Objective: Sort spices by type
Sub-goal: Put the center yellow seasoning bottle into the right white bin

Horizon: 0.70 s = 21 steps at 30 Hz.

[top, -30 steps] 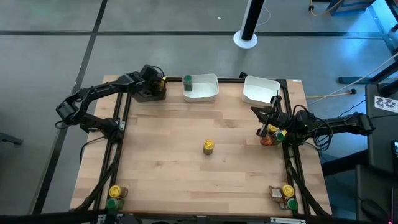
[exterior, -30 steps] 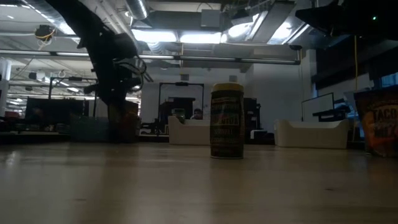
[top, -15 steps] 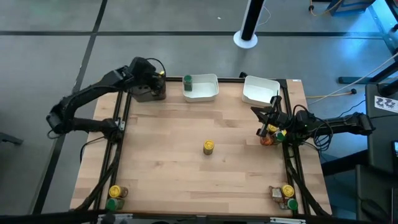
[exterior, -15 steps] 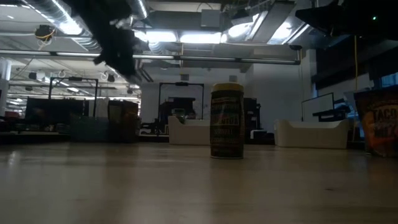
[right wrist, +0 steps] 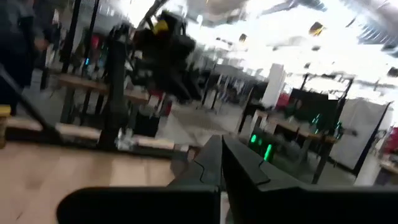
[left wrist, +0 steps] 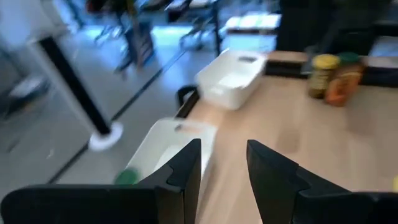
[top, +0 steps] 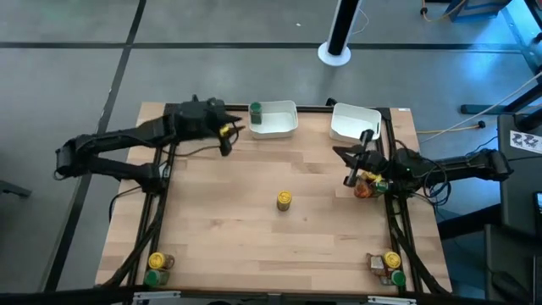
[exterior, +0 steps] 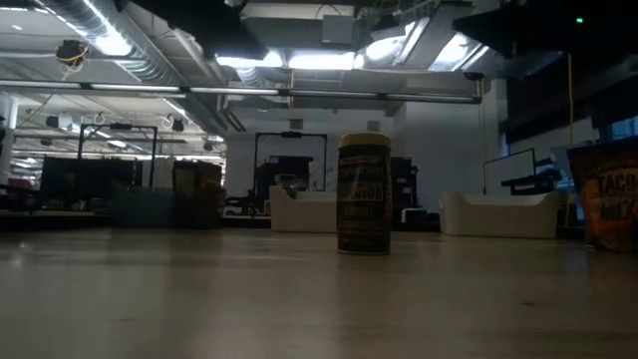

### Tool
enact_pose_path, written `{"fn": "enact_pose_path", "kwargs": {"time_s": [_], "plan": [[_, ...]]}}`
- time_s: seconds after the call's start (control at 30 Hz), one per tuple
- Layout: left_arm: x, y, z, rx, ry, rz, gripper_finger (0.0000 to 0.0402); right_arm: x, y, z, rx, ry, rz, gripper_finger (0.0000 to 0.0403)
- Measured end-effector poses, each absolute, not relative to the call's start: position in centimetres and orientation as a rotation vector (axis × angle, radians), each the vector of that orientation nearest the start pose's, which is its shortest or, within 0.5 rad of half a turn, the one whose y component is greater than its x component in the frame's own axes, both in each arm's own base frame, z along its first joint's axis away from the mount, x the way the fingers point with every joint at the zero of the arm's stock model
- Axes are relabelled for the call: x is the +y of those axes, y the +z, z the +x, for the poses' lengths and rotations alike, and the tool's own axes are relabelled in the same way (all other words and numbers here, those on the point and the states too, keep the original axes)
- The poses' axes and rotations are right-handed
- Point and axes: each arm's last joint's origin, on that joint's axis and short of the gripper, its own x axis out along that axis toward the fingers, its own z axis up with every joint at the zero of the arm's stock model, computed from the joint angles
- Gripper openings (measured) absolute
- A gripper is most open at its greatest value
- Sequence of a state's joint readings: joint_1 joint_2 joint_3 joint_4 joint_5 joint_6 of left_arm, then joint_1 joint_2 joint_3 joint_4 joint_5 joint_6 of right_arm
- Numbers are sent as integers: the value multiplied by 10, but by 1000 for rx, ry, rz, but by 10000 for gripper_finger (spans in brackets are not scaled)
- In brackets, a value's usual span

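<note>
The yellow-lidded spice jar stands alone in the middle of the table, and my right gripper needs to close on the sides (top: 284, 203) (right wrist: 3, 118) just under its lid.
A yellow-lidded spice jar (top: 284, 200) (exterior: 364, 194) stands upright on its base in the middle of the table. A green-lidded jar (top: 255, 109) (left wrist: 126, 177) stands at the left end of a white tray (top: 279, 120). My left gripper (top: 235, 131) (left wrist: 224, 171) hovers open and empty above the far left of the table, pointing at that tray. My right gripper (top: 345, 167) (right wrist: 221, 165) is shut and empty, raised near the right edge. Beside it stand a reddish jar (top: 364, 190) and a yellow-lidded jar (top: 382, 182).
A second white tray (top: 351, 123) (left wrist: 231, 78) lies at the far right. More jars stand in clusters at the near left corner (top: 155, 267) and the near right corner (top: 389, 267). A dark tray (exterior: 145, 207) lies at the far left. Bare wood surrounds the middle jar.
My left gripper has risen from the dark tray at the far left, out of the low view, and swung toward the table's right, turning level to face the white tray. My right gripper has edged slightly toward the table's middle. No jar has moved.
</note>
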<state>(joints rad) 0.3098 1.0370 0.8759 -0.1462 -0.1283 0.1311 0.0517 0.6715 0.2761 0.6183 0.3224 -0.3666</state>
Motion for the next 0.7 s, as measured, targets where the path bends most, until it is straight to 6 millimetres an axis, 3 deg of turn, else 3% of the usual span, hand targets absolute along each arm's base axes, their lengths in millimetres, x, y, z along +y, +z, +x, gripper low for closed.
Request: {"fn": "enact_pose_path", "kwargs": {"time_s": [0.13, 0.43, 0.7], "plan": [[62, 311, 226, 200, 319, 178, 114, 0, 255, 181, -42, -297, -280, 14], [56, 294, 227, 46, 285, 262, 114, 4, 294, 237, 191, -238, -193, 14], [55, 286, 226, 109, 275, 262, 114, 6, 322, 277, 447, -208, -131, 14]]}}
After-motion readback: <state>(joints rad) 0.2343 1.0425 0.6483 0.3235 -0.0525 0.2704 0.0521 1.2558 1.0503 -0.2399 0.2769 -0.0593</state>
